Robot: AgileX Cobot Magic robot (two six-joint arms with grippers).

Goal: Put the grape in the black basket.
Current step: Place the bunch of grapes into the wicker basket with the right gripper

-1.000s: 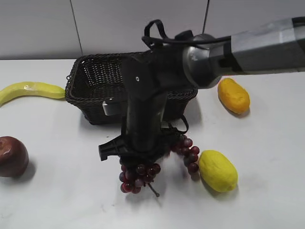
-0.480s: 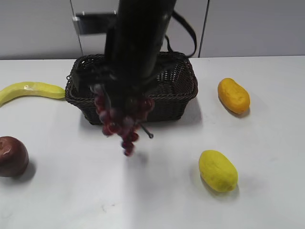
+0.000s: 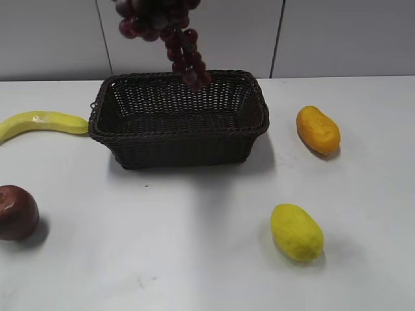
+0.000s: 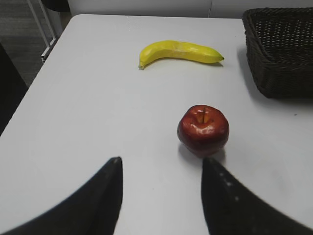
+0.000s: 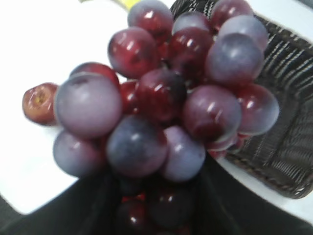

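Note:
My right gripper is going to let go of the grape, now hanging high up and still short of the basket's front side, in the middle of the black basket (image 3: 185, 107) (image 5: 274, 83), between the front side and the back side of the basket.
The grape (image 3: 170, 29), a bunch of dark red-purple berries, hangs from the top edge of the exterior view, high up and still short of the front side of the black basket (image 3: 179, 152). My right gripper (image 5: 156, 196) is shut on the grape (image 5: 161, 98), which fills the right wrist view; the basket (image 5: 288, 122) lies below it at the right. The right gripper itself is out of the exterior view. My left gripper (image 4: 161, 169) is open and empty above the table, just short of the dark red apple (image 4: 203, 128). The basket's corner (image 4: 281, 49) shows at upper right there.
A banana (image 3: 42, 123) lies left of the basket and shows in the left wrist view (image 4: 178, 51). The apple (image 3: 16, 212) sits at the left edge. Two yellow fruits lie on the right, one far (image 3: 318, 129), one near (image 3: 296, 231).
The right arm has lifted the grape from the table in front of the basket, up and back, until the gripper left the top of the exterior view.

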